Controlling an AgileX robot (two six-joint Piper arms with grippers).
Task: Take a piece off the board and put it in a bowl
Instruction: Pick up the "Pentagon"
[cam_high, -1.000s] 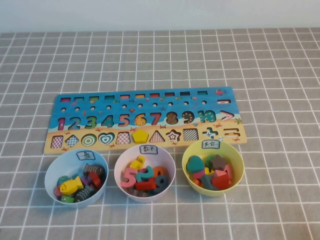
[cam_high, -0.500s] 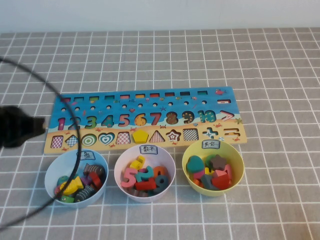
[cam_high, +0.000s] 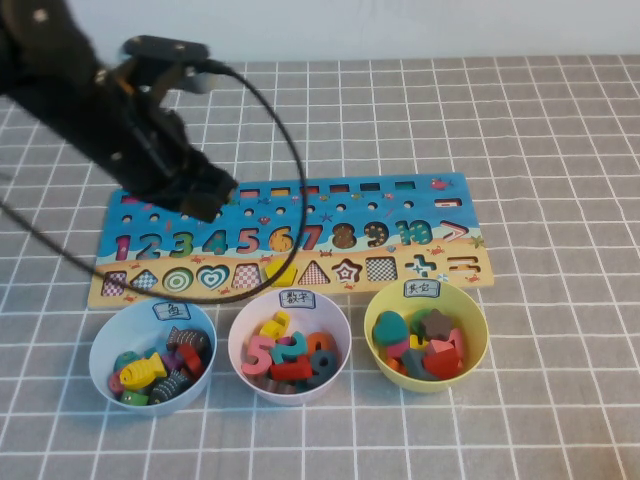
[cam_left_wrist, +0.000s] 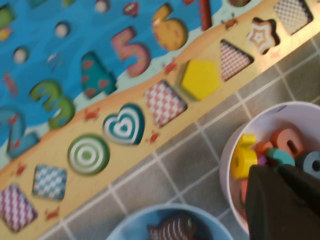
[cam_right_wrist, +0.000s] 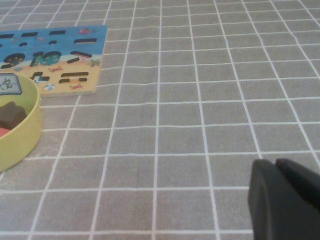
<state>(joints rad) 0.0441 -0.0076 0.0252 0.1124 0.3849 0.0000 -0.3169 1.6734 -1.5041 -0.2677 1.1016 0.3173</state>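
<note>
The sides of the yellow pentagon piece (cam_high: 281, 271) (cam_left_wrist: 200, 80) that face the checked square and the triangle will be gripped by my left gripper.
The yellow pentagon piece (cam_high: 281, 272) sits in its slot in the tan strip of the blue number board (cam_high: 400, 205), between a checked square and a triangle. A black cable crosses just beside it. My left gripper (cam_high: 208, 203) hovers shut and empty over the board's left half, up-left of the piece. In the left wrist view the piece (cam_left_wrist: 200, 79) lies in the board (cam_left_wrist: 60, 65), apart from the shut left gripper (cam_left_wrist: 277, 171). The yellow-green bowl (cam_high: 372, 318) stands in front of the board's right end. My right gripper (cam_right_wrist: 280, 172) is shut over bare cloth, right of that bowl (cam_right_wrist: 22, 135).
A pale pink bowl (cam_high: 236, 345) of number pieces and a light blue bowl (cam_high: 97, 350) of fish stand in front of the board; both show in the left wrist view, pink (cam_left_wrist: 235, 145) and blue (cam_left_wrist: 150, 220). A grey checked cloth covers the table.
My left arm has swung in from the left edge and now reaches over the board's left half. The piece, board and bowls have not moved.
</note>
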